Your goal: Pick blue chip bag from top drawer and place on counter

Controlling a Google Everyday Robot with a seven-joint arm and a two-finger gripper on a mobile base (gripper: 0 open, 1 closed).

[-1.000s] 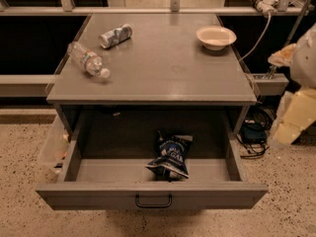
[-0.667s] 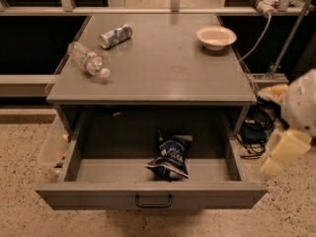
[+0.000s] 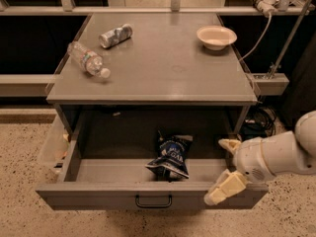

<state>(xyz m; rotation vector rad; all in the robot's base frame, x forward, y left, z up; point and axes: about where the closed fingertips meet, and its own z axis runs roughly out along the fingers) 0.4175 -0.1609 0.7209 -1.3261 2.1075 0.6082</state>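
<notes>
My gripper reaches the blue chip bag in the drawer next and closes on the bag's wide part [image 3: 179, 155], along the side that faces my gripper.
The blue chip bag [image 3: 170, 157] lies crumpled in the open top drawer [image 3: 98, 194], right of its middle, near the front panel with the dark handle [image 3: 153, 201]. The counter [image 3: 163, 63] is the grey top above it. My gripper [image 3: 225, 168] reaches in from the right on a white arm, over the drawer's front right corner, to the right of the bag and apart from it. Its two cream fingers [image 3: 223, 188] stand spread apart with nothing between them.
On the counter lie a clear plastic bottle [image 3: 88, 59] at the left, a crushed silver can [image 3: 115, 35] behind it and a white bowl [image 3: 216, 36] at the back right. Cables [image 3: 261, 117] hang to the right of the cabinet. Speckled floor surrounds it.
My arm has moved down and to the left, from beside the cabinet's right edge to over the drawer's front right corner. The bag has not moved.
</notes>
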